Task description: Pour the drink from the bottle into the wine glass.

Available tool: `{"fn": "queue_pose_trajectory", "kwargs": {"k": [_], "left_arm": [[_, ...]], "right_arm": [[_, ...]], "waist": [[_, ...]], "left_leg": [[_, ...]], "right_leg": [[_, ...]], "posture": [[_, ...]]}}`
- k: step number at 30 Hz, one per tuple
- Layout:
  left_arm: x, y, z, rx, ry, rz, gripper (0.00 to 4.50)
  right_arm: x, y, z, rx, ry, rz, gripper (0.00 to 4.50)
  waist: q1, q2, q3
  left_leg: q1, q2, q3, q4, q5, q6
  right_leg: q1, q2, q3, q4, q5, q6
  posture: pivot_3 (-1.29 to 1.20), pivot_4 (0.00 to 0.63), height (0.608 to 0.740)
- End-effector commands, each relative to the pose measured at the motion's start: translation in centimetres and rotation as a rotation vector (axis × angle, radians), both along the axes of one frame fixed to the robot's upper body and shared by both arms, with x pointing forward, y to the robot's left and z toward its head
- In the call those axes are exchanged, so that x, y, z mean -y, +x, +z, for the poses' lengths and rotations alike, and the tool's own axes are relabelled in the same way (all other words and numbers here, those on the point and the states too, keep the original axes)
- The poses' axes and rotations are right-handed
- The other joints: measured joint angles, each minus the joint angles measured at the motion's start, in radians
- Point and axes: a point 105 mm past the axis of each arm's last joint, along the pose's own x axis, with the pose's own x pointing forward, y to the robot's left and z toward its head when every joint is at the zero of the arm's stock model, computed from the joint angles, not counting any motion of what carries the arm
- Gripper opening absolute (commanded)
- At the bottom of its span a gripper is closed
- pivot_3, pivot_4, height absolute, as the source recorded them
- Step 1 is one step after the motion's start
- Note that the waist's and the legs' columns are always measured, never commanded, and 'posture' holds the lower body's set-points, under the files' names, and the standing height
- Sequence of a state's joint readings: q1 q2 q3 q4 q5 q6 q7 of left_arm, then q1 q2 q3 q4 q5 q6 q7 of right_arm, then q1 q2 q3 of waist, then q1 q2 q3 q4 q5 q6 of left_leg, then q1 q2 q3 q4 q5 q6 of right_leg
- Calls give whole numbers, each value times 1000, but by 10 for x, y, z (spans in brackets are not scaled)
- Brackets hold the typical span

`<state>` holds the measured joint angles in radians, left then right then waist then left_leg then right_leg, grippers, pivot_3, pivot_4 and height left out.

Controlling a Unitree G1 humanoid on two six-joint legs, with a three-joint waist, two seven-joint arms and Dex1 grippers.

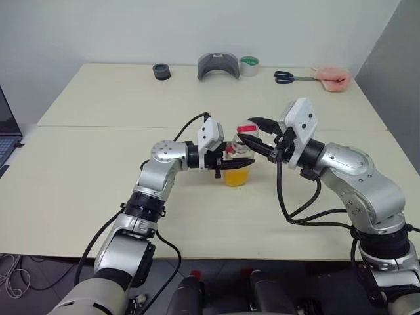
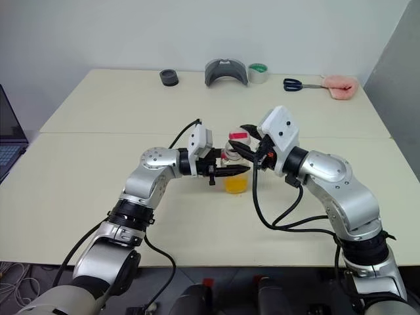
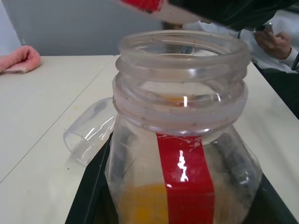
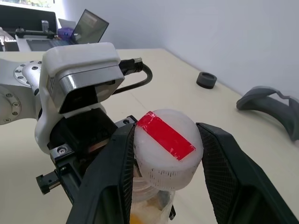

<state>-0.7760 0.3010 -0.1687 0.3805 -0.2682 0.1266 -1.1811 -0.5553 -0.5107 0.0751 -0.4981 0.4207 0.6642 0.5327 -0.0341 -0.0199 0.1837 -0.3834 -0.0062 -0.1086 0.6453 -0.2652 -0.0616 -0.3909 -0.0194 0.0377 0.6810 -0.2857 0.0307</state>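
Observation:
My left gripper needs to let go of the clear bottle just below the seam in front of the black ring [image 1: 154, 150].
My left gripper [image 1: 240, 162] is shut on the clear bottle [image 1: 235, 172], which stands upright at mid table with a red stripe [image 3: 186, 175] down its side. Orange-yellow drink [image 1: 235, 178] fills its lower part. The bottle's mouth [image 3: 182, 46] is uncovered. Just above it my right gripper [image 1: 247, 130] is shut on the white cap [image 4: 166, 140], which has red tape on top and is tilted. The wine glass [image 3: 88, 137] shows as a clear bowl lying on its side on the table beside the bottle, its stem hidden.
Along the table's far edge lie a black ring [image 1: 161, 71], a grey curved piece [image 1: 218, 65], a tape roll [image 1: 249, 65], scissors [image 1: 287, 77] and a pink cloth [image 1: 333, 79]. A laptop [image 1: 6, 134] sits at the left edge. A person's hands [image 3: 275, 42] show beyond the table.

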Motion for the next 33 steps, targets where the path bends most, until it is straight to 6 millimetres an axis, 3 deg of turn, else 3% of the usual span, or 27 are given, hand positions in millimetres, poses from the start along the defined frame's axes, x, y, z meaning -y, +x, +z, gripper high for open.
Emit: {"fn": "queue_pose_trajectory", "kwargs": {"k": [1, 5, 8, 13, 14, 19, 21, 25, 30, 33], "left_arm": [[-2, -1, 16, 55, -43, 11, 1713], [-5, 0, 16, 53, -47, 27, 1713], [-8, 2, 17, 50, -52, 45, 1713], [-13, 4, 19, 49, -59, 69, 1713], [-14, 5, 20, 49, -61, 75, 1713], [-23, 11, 24, 53, -74, 125, 1713], [-30, 15, 27, 54, -86, 164, 1713], [-53, 26, 37, 60, -124, 289, 1713], [-105, 58, 52, 108, -165, 619, 1713], [-127, 68, 56, 112, -182, 742, 1713]], "right_arm": [[33, -10, 15, 46, 56, -97, 1724], [75, -14, -17, -78, 42, -256, 1723], [113, -21, -62, -210, 45, -433, 1723], [146, -29, -118, -355, -5, -619, 1723], [151, -31, -126, -376, -13, -644, 2448], [161, -31, -131, -396, 22, -688, 4100], [156, -34, -124, -390, 18, -633, 4500], [143, -41, -105, -350, -47, -502, 4500], [65, -50, -63, -288, -56, -100, 4500], [37, -43, -51, -252, -58, -4, 4500]], "waist": [[3, 0, 0], [8, 0, 0], [7, 0, 0], [-4, 0, 0], [-6, 0, 0], [-8, 0, 0], [-6, 0, 0], [-5, 0, 0], [-16, 0, 0], [-15, 0, 0]], "left_leg": [[0, 0, 0, 0, 0, 0], [-1, -1, 0, 0, 0, 0], [0, -1, 0, 0, 0, 0], [2, 0, 2, 0, 0, 0], [3, 0, 2, 0, 0, 0], [3, 1, 2, 0, 0, 0], [2, 1, 2, 0, 0, 0], [2, 0, 2, 0, 0, 0], [3, 1, 1, 0, 0, 0], [2, 2, -1, 0, 0, 0]], "right_leg": [[0, 0, 0, 0, 0, 0], [0, -1, 0, -1, 0, 0], [1, -1, 0, -1, 0, 0], [1, 0, 2, 1, 0, 0], [1, 1, 2, 1, 0, 0], [1, 1, 3, 1, 0, 0], [1, 1, 2, 1, 0, 0], [1, 1, 2, 0, 0, 0], [1, 2, 2, 1, 0, 1], [1, 2, 0, 0, 0, 1]], "posture": [[0, 150, 740], [0, 150, 740], [0, 150, 740], [0, 150, 740], [0, 150, 740], [0, 150, 740], [0, 150, 740], [0, 150, 740], [0, 150, 740], [0, 150, 740]]}}
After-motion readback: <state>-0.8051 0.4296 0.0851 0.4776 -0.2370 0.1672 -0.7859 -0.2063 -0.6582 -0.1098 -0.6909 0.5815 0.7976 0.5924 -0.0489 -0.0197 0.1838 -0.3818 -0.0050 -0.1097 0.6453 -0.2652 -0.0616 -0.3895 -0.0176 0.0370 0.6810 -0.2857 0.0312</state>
